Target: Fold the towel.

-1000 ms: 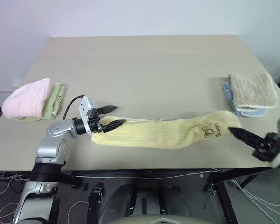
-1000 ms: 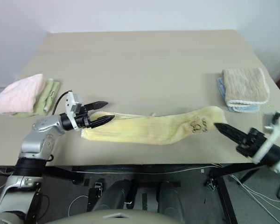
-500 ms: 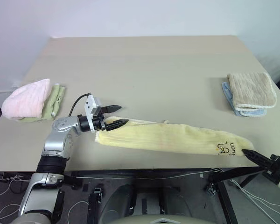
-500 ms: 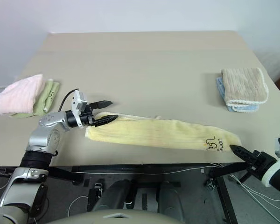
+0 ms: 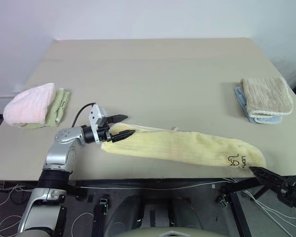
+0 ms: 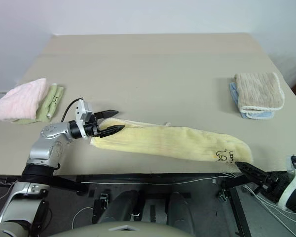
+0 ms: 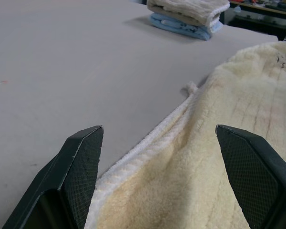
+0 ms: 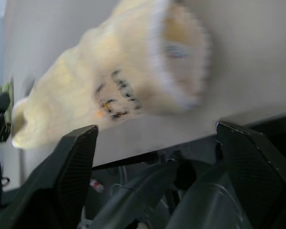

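Observation:
The yellow towel's hem gapes past my open right fingers at the table's edge; next I move in and pinch the hem's near corner [image 8: 185, 102] before folding.
The pale yellow towel [image 5: 182, 147] lies stretched out along the table's front edge, its dark logo [image 5: 235, 160] at the right end near the front right corner. My left gripper [image 5: 124, 125] is open at the towel's left end, level over the table. In the left wrist view its fingers [image 7: 83, 162] stand wide on either side of the towel's hemmed edge [image 7: 148, 143] without pinching it. My right gripper [image 6: 251, 173] is just off the table's front right corner, a little above table height. It is open and empty, pointing at the logo end [image 8: 114, 95].
A beige ribbed towel [image 5: 265, 96] sits folded on a blue one at the table's right edge. A pink fluffy towel [image 5: 29, 104] rests on a green one at the left edge. The tan table [image 5: 153, 69] stretches bare behind the yellow towel.
My right gripper pulled the logo end toward the front right corner, then opened and let it go. The towel now lies longer and flatter. The left gripper stayed put.

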{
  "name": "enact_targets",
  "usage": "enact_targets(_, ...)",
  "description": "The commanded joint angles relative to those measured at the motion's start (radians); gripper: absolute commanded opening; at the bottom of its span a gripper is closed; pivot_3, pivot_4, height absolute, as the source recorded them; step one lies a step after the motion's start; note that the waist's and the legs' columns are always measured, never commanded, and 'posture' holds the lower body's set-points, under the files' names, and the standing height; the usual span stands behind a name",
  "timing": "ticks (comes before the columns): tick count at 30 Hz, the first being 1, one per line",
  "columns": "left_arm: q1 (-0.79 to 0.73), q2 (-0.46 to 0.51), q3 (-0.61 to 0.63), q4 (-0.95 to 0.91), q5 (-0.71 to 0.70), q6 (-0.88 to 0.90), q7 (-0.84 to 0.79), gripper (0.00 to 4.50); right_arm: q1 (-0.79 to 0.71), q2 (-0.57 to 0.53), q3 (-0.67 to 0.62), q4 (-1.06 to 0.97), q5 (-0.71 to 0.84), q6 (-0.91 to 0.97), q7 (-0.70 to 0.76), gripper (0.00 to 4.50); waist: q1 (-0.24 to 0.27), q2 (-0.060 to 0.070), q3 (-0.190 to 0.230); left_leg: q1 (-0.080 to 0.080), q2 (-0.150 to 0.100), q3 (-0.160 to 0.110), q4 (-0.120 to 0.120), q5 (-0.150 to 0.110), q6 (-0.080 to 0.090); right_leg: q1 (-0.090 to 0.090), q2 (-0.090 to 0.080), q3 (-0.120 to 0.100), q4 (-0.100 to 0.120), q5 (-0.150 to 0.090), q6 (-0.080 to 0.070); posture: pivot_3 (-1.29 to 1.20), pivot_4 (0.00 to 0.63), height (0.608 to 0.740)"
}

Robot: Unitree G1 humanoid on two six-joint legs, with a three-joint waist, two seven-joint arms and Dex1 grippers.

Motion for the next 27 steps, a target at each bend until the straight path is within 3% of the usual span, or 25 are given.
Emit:
enact_targets(1, 0.0, -0.005, 0.018, -0.037, -0.01, -0.015, 0.01, 3.96, -0.053, 0.009, -0.023, 0.072, 0.085, 0.007, -0.095, 3.98, -0.002, 0.0, 0.0, 0.0, 0.0, 0.0, 0.0, 0.0, 0.0, 0.0, 0.0, 0.0, 0.0, 0.0, 0.0, 0.0, 0.15, 0.74)
enact_targets(14, 0.006, -0.005, 0.015, -0.044, -0.013, -0.006, 0.008, 3.96, -0.089, 0.127, 0.03, 0.037, 0.214, -0.053, -0.265, 3.98, -0.028, 0.0, 0.0, 0.001, 0.0, 0.0, 0.001, 0.0, 0.0, 0.002, 0.0, 0.0, 0.0, 0.0, 0.0, 0.0, 0.15, 0.74)
enact_targets(17, -0.001, -0.005, 0.016, -0.037, -0.012, -0.007, 0.007, 3.96, -0.09, 0.145, 0.038, 0.027, 0.207, -0.077, -0.284, 3.37, -0.033, -0.001, 0.0, 0.001, 0.0, 0.0, 0.0, 0.0, 0.0, 0.002, 0.0, 0.0, 0.0, 0.0, 0.0, 0.0, 0.15, 0.74)
enact_targets(20, 0.002, -0.005, 0.016, -0.038, -0.012, -0.008, 0.006, 3.96, -0.084, 0.149, 0.042, 0.015, 0.196, -0.09, -0.294, 2.39, -0.033, 0.0, -0.001, 0.002, 0.0, 0.0, 0.0, 0.0, 0.0, 0.002, 0.0, 0.0, 0.0, 0.0, 0.0, 0.0, 0.15, 0.74)
enact_targets(27, 0.0, -0.011, 0.017, -0.035, -0.01, -0.016, 0.011, 3.96, -0.087, 0.154, 0.036, -0.017, 0.105, -0.143, -0.272, 2.39, -0.032, -0.001, -0.001, 0.002, 0.0, 0.0, 0.001, 0.0, 0.0, 0.002, 0.0, 0.0, 0.0, 0.0, 0.0, 0.0, 0.15, 0.74)
